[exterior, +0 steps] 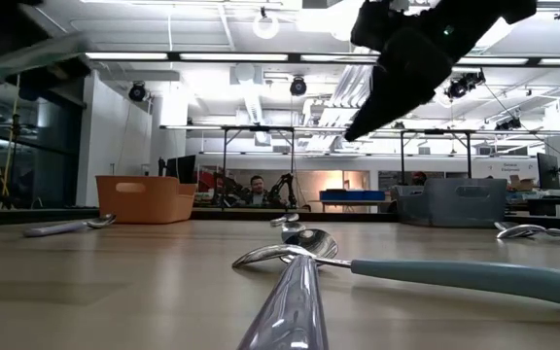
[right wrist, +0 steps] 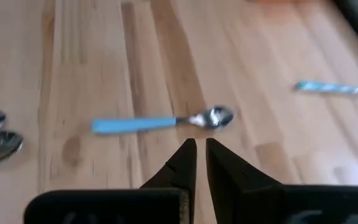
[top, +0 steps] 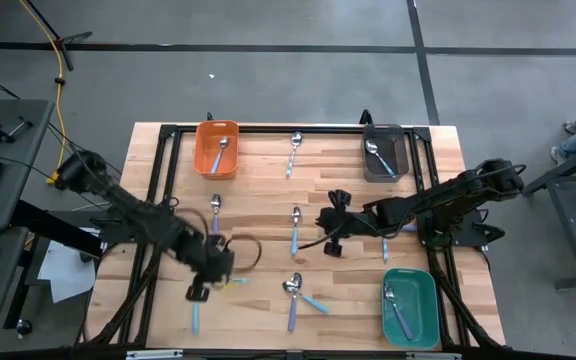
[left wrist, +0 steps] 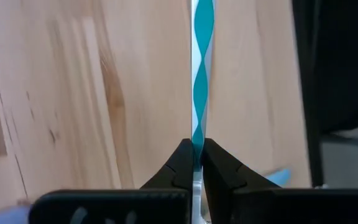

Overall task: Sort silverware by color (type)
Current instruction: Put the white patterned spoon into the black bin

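Next, my left gripper lets go of the teal utensil on the wood (top: 258,223) between the purple spoon and the light-blue-handled spoon.
My left gripper (top: 218,272) is over the table's near left part, shut on a teal utensil (left wrist: 202,68) with a twisted handle; its head is hidden. My right gripper (top: 331,240) hovers slightly open and empty near the table's middle, close to a light-blue-handled spoon (right wrist: 160,122) that lies flat. More spoons lie flat on the wood: a purple one (top: 215,212), a crossed pair (top: 294,291) near the near edge, a teal one (top: 385,246), a light-blue one (top: 195,316) and one near the far edge (top: 294,150). Each bin holds a spoon. My left gripper pinches the teal utensil's twisted handle (left wrist: 197,144) between its two fingertips (left wrist: 182,163). The handle runs straight on ahead of the fingers. Whether any part of the utensil rests on the table, I cannot tell.
An orange bin (top: 201,150) stands at the far left, a grey bin (top: 400,155) at the far right and a green bin (top: 423,310) at the near right. A black frame edges the table. People show in the room beyond.
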